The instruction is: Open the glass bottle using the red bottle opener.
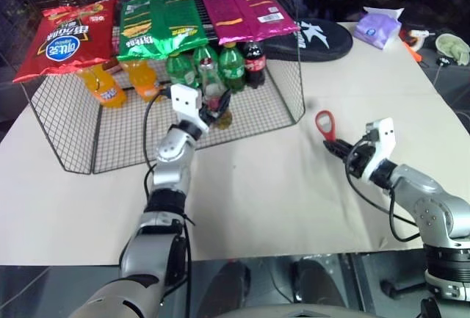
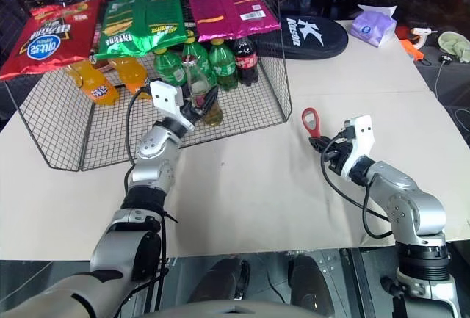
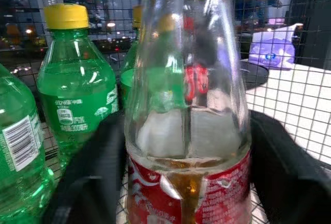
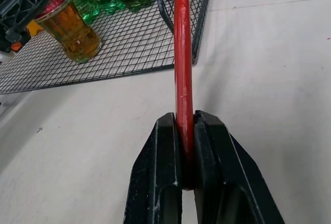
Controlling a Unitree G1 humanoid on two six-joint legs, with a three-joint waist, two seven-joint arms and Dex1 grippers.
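Note:
The robot's left gripper should release the glass bottle on the bare tabletop (image 1: 244,186) just in front of the wire shelf.
The glass bottle (image 1: 212,92) stands upright on the wire shelf's floor, in front of the green soda bottles, with amber liquid in its lower part and a red label (image 3: 155,193). My left gripper (image 1: 217,110) reaches in from the front, and its black fingers (image 3: 93,177) hug both sides of the bottle's body with no gap showing. Off to the right, above the table, my right gripper (image 1: 336,147) is shut on the handle of the red bottle opener (image 1: 325,123). The opener's oval ring head points up and away from the fingers (image 4: 207,146).
A wire mesh shelf (image 1: 286,105) holds green bottles (image 1: 233,67), orange bottles (image 1: 103,87) and a cola bottle (image 1: 255,62), with snack bags (image 1: 158,24) lying on its top. A black case (image 1: 312,39) and a purple tissue pack (image 1: 378,28) lie far right. Bare tabletop (image 1: 279,186) lies between the arms.

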